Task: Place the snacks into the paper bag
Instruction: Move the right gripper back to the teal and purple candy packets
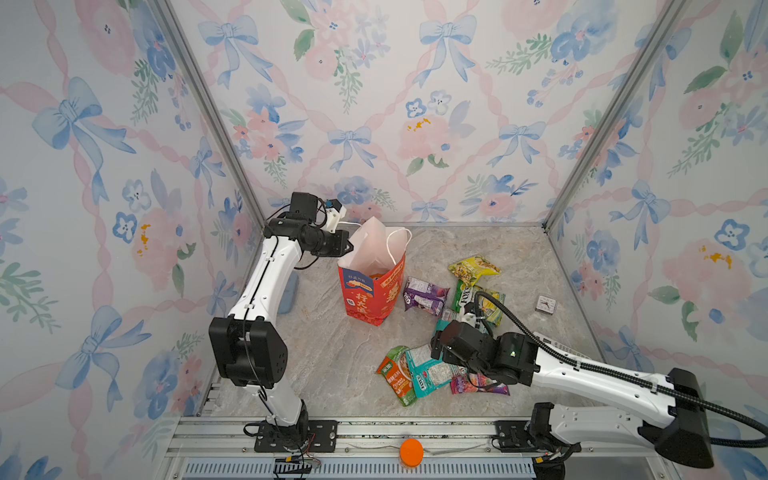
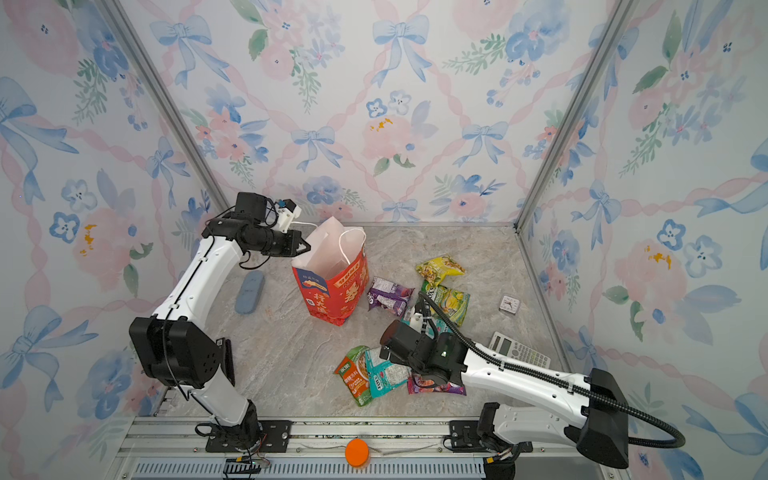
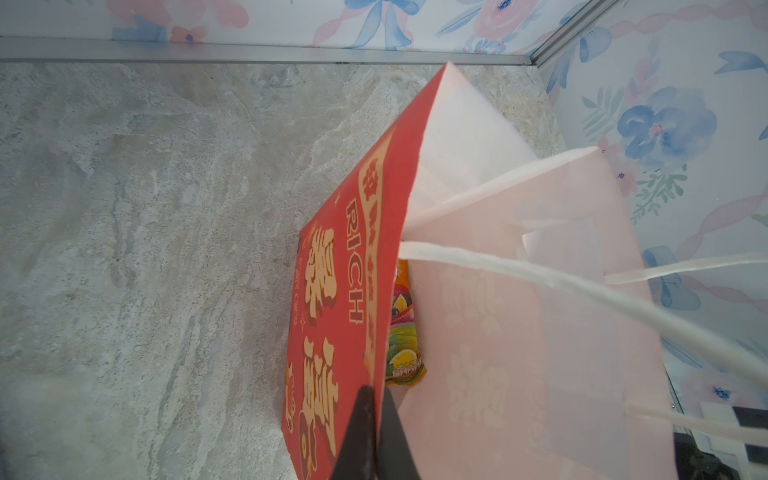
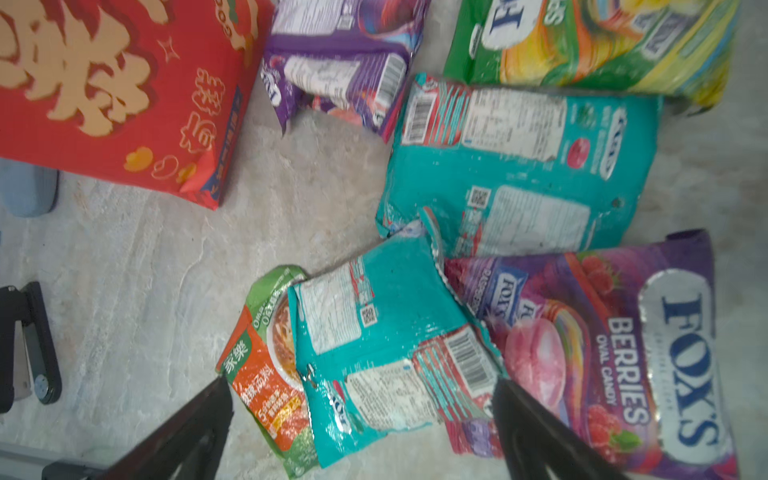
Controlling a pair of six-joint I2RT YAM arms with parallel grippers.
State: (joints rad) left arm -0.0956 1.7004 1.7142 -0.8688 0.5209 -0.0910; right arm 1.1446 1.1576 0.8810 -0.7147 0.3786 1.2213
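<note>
The right gripper should close on the barcode end (image 1: 449, 373) (image 4: 468, 372), beside the purple berries packet, of the teal packet that overlaps the orange-green packet.
The red paper bag (image 1: 372, 291) stands upright at the middle of the table, mouth open. My left gripper (image 3: 376, 399) is shut on the bag's rim, one finger outside the red wall and one inside. A colourful packet (image 3: 405, 353) lies inside the bag. My right gripper (image 4: 360, 381) hangs open just above a teal packet (image 4: 382, 349) that overlaps an orange-green packet (image 4: 266, 374). Beside them lie a purple berries packet (image 4: 602, 353), another teal packet (image 4: 519, 166), a purple packet (image 1: 426, 295), a green-yellow packet (image 2: 451, 301) and a yellow packet (image 1: 473, 268).
A small white clock (image 1: 545, 305) sits near the right wall, and a white calculator (image 2: 517, 351) lies partly under the right arm. A blue-grey flat object (image 2: 249, 293) lies left of the bag. An orange disc (image 1: 411, 452) rests on the front rail.
</note>
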